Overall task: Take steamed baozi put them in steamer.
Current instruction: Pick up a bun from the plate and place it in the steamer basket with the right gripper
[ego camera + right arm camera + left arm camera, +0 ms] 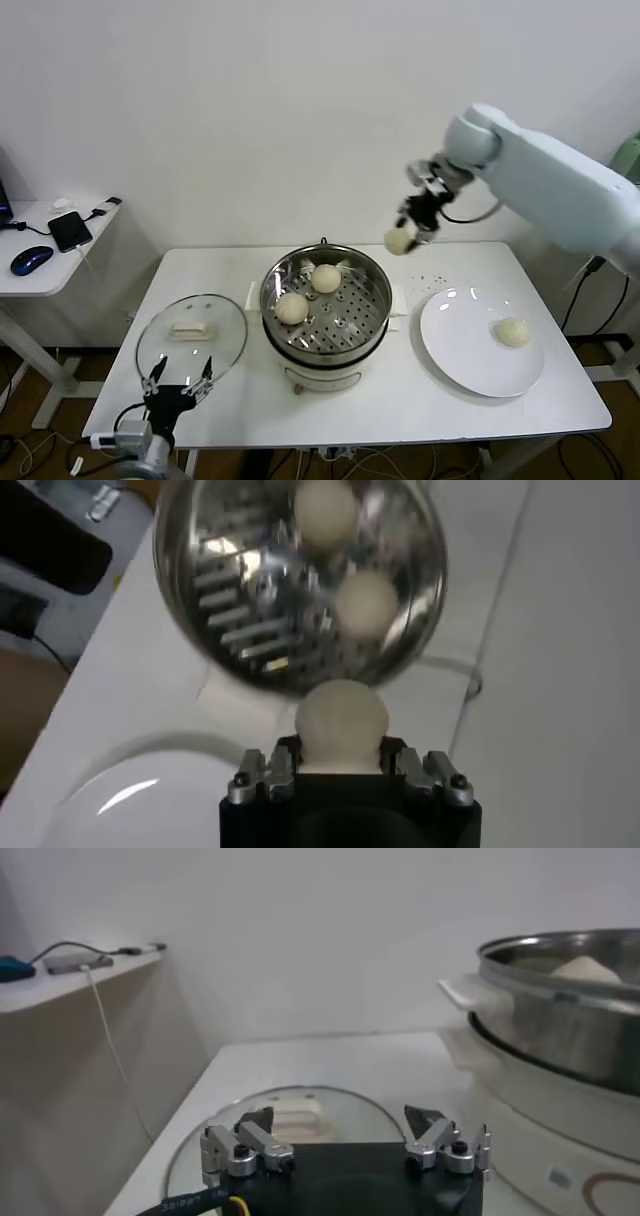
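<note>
The robot's right gripper should release its baozi, now in the air above the table, on the bare front part of the steamer's tray (322,337) (248,518), close to the front rim.
The steel steamer (372,283) stands mid-table on its cream base and holds two baozi (291,307) (326,278) on its perforated tray. My right gripper (405,238) is shut on a third baozi (399,241) and holds it in the air above the table, just right of the steamer's rim. In the right wrist view that baozi (341,725) sits between the fingers, with the steamer (225,610) and its two baozi beyond. A fourth baozi (513,332) lies on the white plate (462,345). My left gripper (178,385) is open and empty, near the table's front left.
The round glass lid (160,345) with a cream handle lies left of the steamer, just beyond my left gripper, also seen in the left wrist view (300,1110). A side table (35,240) with a phone and mouse stands far left.
</note>
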